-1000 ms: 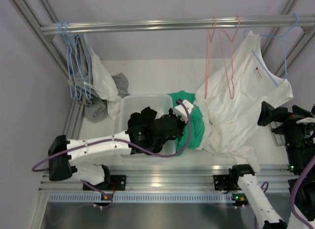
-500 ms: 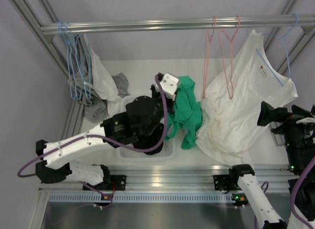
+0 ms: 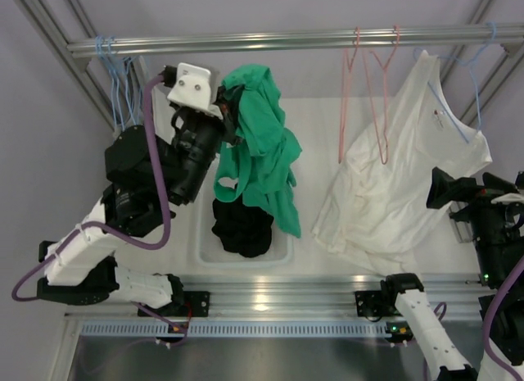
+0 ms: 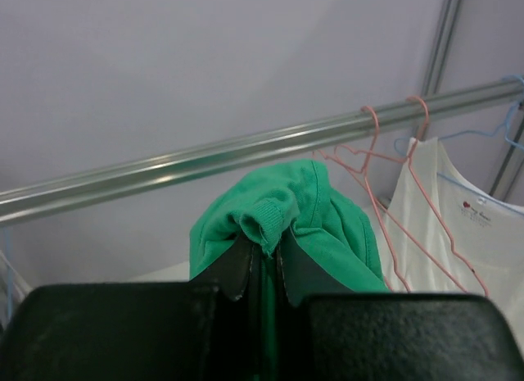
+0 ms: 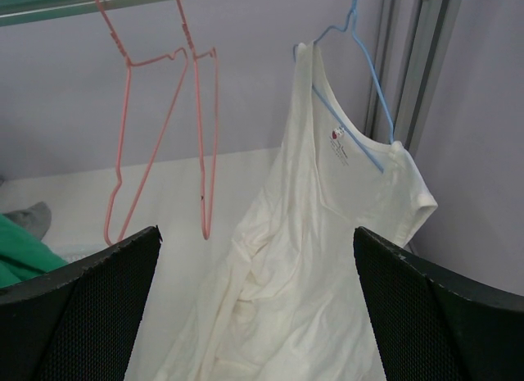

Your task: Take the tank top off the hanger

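The robot's left gripper will release the green tank top on the black garment in the white basket (image 3: 249, 209).
My left gripper (image 3: 225, 111) is shut on a green tank top (image 3: 258, 143) and holds it high, just under the rail (image 3: 286, 42). The garment hangs free above the basket, on no hanger. In the left wrist view a green fold (image 4: 327, 225) is pinched between my fingers (image 4: 237, 262). Two empty pink hangers (image 3: 368, 94) hang on the rail. My right gripper (image 3: 446, 188) is open and empty at the far right, facing a white shirt (image 5: 319, 258) that hangs on a blue hanger (image 5: 352, 111).
A white basket (image 3: 205, 242) below the green garment holds a black garment (image 3: 241, 225). Several blue hangers (image 3: 119, 102) hang at the rail's left end. The white shirt (image 3: 393, 192) drapes down to the table at the right. Metal frame posts stand at both sides.
My left arm has lifted the green tank top from beside the basket up and to the left, close to the rail. The right arm has not moved.
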Controlling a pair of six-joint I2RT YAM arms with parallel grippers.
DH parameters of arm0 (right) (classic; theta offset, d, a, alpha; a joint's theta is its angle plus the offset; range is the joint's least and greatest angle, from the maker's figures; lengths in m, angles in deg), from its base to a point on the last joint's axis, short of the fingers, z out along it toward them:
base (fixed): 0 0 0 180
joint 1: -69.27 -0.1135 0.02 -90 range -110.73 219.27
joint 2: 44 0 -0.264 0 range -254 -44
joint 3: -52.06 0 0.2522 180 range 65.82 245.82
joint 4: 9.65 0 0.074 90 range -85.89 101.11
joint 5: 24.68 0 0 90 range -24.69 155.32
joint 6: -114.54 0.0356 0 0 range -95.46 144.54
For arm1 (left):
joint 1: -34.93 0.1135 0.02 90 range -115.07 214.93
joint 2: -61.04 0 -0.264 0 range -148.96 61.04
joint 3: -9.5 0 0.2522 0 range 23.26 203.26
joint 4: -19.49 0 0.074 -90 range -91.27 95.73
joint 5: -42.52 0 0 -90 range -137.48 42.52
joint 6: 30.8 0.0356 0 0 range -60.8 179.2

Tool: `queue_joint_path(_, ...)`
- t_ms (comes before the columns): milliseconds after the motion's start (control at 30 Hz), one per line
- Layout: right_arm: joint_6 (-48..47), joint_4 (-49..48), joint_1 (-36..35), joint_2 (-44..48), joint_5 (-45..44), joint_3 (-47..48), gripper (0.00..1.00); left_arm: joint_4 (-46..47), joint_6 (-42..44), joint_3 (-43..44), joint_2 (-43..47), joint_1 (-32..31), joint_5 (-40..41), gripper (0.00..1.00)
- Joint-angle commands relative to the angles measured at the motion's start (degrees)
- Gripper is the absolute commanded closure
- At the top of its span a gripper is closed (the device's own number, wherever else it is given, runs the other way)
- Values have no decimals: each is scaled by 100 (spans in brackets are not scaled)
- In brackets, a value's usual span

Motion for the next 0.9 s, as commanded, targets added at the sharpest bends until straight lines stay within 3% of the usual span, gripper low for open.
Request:
queue_joint_path(0, 2, -336, -68, -144, 110, 17, 1, 196, 867, 879, -175, -26, 338, 100)
queue_joint_path(167, 2, -353, -59, -170, 111, 17, 0, 205, 1449, 1313, -422, -18, 1066, 100)
queue_joint_path(267, 37, -353, -59, -275, 163, 8, 1, 196, 1239, 735, -211, -18, 1173, 100)
queue_joint_path(500, 45, -353, -59, -820, 532, -45, 1, 187, -255, -1575, 632, 17, 1024, 100)
queue_joint_path(700, 107, -362, -59, -882, 725, 16, 1, -206, -1500, -2492, 852, 386, 708, 100)
queue_joint_path(800, 107, -362, -59, -882, 743, 34, 1, -637, -2231, -2598, 800, 922, -239, 100)
queue_joint_path(867, 107, -362, -50, -882, 743, 34, 1, -691, -2312, -2485, 704, 1037, -426, 100)
